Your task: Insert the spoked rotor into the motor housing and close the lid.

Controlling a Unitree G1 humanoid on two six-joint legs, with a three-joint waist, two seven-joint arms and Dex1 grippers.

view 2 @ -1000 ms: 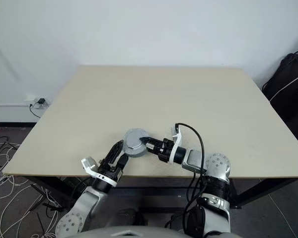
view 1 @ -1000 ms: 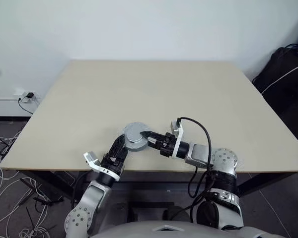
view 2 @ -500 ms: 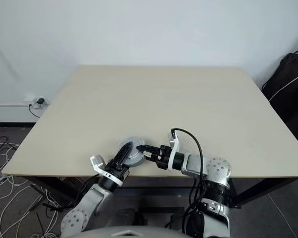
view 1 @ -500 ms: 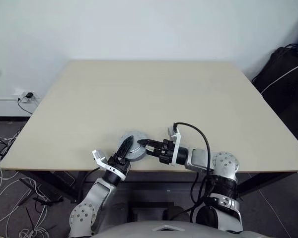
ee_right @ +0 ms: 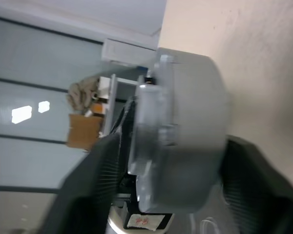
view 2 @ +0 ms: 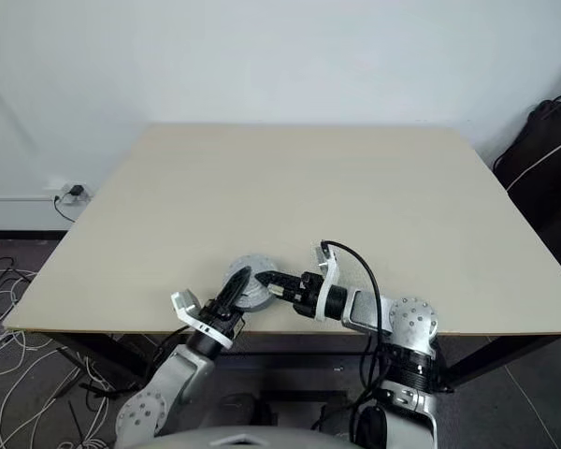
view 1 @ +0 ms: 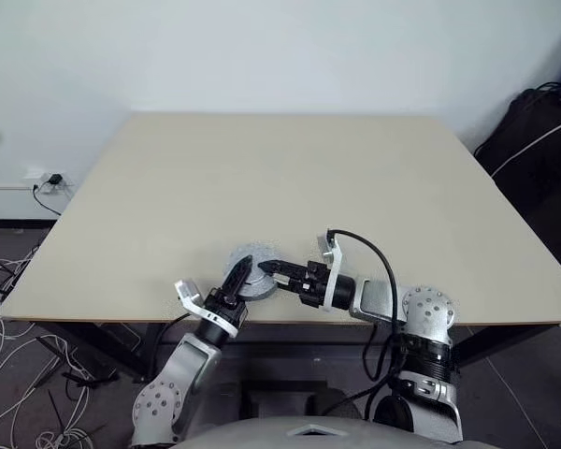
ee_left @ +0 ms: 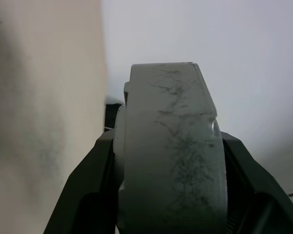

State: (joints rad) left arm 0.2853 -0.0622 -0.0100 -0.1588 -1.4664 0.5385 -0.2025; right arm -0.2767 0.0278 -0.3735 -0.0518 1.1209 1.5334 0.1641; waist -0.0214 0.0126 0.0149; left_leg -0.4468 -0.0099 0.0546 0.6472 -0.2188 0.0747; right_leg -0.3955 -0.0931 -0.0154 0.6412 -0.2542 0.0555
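Next, I let go of the motor housing with my left gripper on the bare table (view 1: 232, 233) just beyond its fingers, farther from the front edge.
The round grey motor housing (ee_right: 195, 131), with the lid (view 1: 246, 264) on it, sits low over the table (view 1: 309, 168) near the front edge. The housing's stepped face with raised lugs points up. My left gripper (view 1: 238, 275) comes in from the near left and is shut on the housing's rim (ee_left: 171, 146); the black fingers (ee_left: 90, 185) press on both sides. My right gripper (view 1: 266, 271) reaches in from the right. Its fingers (ee_right: 249, 170) stand about half open on either side of the housing's rim. The spoked rotor is hidden.
The housing is close to the table's front edge. A black bag (view 1: 533, 140) lies on the floor at the right. Loose cables (view 1: 9, 290) and a wall socket (view 1: 47, 180) are on the left.
My left gripper has gone from wide open to shut on the housing's rim. The housing has come down slightly toward the front edge. My right gripper's fingers have spread apart.
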